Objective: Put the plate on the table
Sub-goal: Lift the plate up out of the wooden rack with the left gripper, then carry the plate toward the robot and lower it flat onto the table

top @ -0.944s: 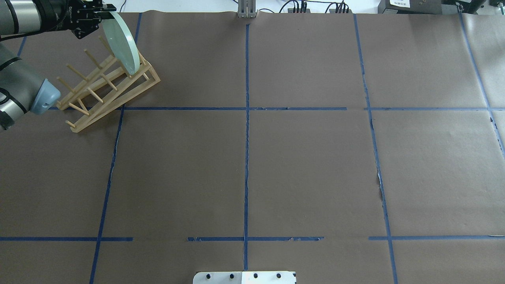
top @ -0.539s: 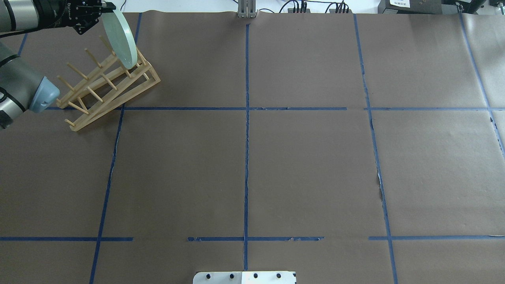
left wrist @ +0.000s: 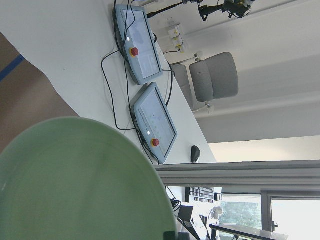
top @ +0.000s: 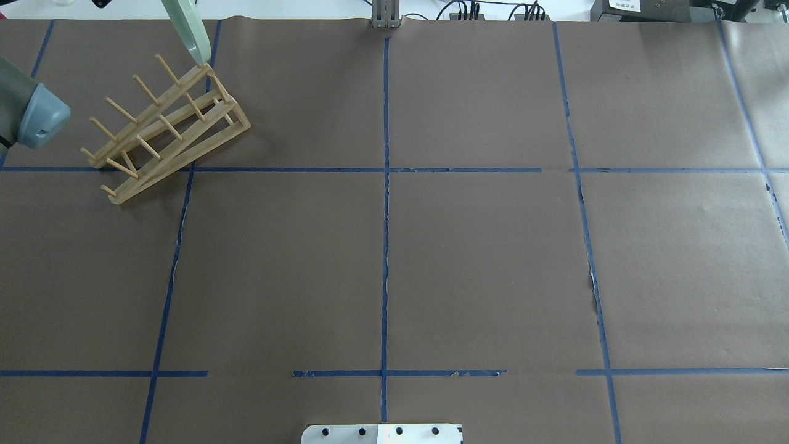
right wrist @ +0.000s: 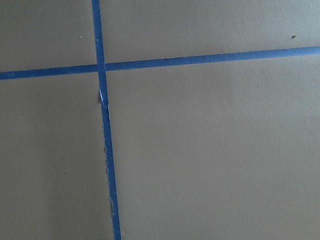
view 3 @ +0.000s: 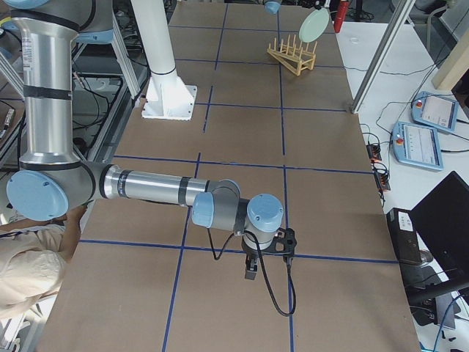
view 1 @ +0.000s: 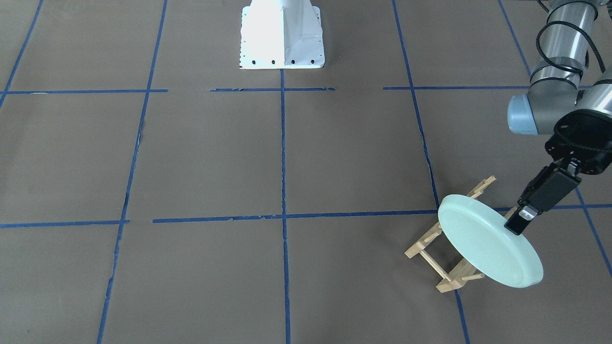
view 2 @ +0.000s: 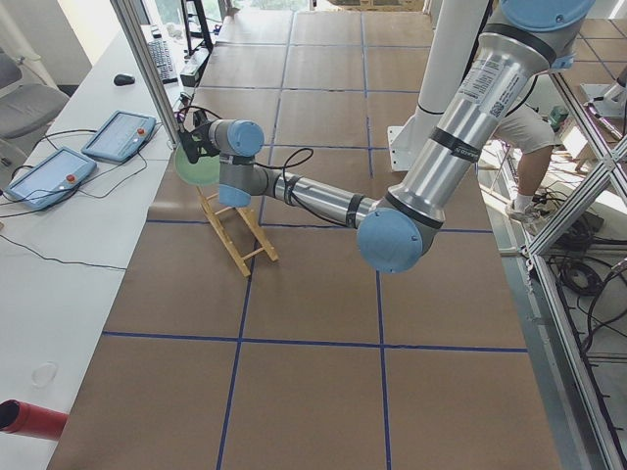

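Next, my left gripper lets go of the plate on the blue-taped square [view 1: 348,135] between the white metal base and the peg rack.
The pale mint-green plate [view 1: 487,248] hangs tilted in the air above the far end of the wooden peg rack [view 1: 423,246], clear of its pegs. My left gripper [view 1: 517,223] is shut on the plate's rim. In the overhead view only the plate's lower edge [top: 187,28] shows at the top, above the rack [top: 166,126]; the gripper is out of frame there. The left wrist view is partly filled by the plate [left wrist: 75,185]. The brown-paper table [top: 481,265] has blue tape lines. My right gripper [view 3: 250,271] hangs high over the table, far from the plate; I cannot tell its state.
The white metal base [view 1: 282,36] stands at the robot's side of the table. Two teach pendants [view 2: 118,135] lie on the white bench just past the table edge near the plate. A person [view 2: 529,127] stands behind the robot.
The left gripper has lifted the plate up out of the rack and toward the far table edge; the gripper has left the top of the overhead view.
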Robot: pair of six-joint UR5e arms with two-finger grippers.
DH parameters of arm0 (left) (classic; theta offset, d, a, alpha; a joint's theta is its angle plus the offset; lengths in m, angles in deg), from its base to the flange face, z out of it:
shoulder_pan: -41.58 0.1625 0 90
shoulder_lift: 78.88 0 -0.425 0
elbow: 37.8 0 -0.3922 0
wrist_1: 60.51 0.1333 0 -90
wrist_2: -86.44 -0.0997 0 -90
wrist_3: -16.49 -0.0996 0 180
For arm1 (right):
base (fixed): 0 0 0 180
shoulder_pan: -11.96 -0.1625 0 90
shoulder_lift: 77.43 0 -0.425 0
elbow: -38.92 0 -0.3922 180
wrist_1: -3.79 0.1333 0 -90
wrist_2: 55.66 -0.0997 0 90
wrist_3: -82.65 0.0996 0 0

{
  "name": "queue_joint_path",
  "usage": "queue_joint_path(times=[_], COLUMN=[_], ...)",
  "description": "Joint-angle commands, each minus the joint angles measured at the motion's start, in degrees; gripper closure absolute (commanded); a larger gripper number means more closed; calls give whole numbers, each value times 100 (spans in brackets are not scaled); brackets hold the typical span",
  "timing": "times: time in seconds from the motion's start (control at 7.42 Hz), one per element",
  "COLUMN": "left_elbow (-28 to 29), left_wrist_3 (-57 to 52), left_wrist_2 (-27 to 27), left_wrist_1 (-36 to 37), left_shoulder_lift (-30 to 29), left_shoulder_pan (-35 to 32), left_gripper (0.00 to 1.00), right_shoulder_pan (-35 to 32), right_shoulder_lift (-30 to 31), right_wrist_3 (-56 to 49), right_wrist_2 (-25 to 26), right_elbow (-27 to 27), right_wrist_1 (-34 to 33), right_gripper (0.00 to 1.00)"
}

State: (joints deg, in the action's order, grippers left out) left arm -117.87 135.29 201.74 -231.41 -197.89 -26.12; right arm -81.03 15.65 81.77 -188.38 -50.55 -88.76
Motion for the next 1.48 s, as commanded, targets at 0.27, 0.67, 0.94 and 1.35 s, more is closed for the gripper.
queue_joint_path(times=[0.27, 0.67, 0.94, 1.35], left_elbow=[-1983, -2171, -2058, -1007], left_wrist_3=[90, -602, -1321, -1509], left_wrist_2=[564, 241, -155, -289], left_wrist_1=[3827, 7131, 8356, 9346], left_shoulder_lift=[-225, -1253, -1325, -1702], left_shoulder_pan=[-42, 1027, 2001, 3348], left_gripper=[100, 100, 100, 100], right_shoulder_pan=[0, 0, 0, 0], right_shoulder_lift=[0, 0, 0, 0], right_wrist_3=[0, 0, 0, 0], right_wrist_2=[0, 0, 0, 0], right_elbow=[0, 0, 0, 0], right_wrist_1=[0, 0, 0, 0], right_gripper=[0, 0, 0, 0])
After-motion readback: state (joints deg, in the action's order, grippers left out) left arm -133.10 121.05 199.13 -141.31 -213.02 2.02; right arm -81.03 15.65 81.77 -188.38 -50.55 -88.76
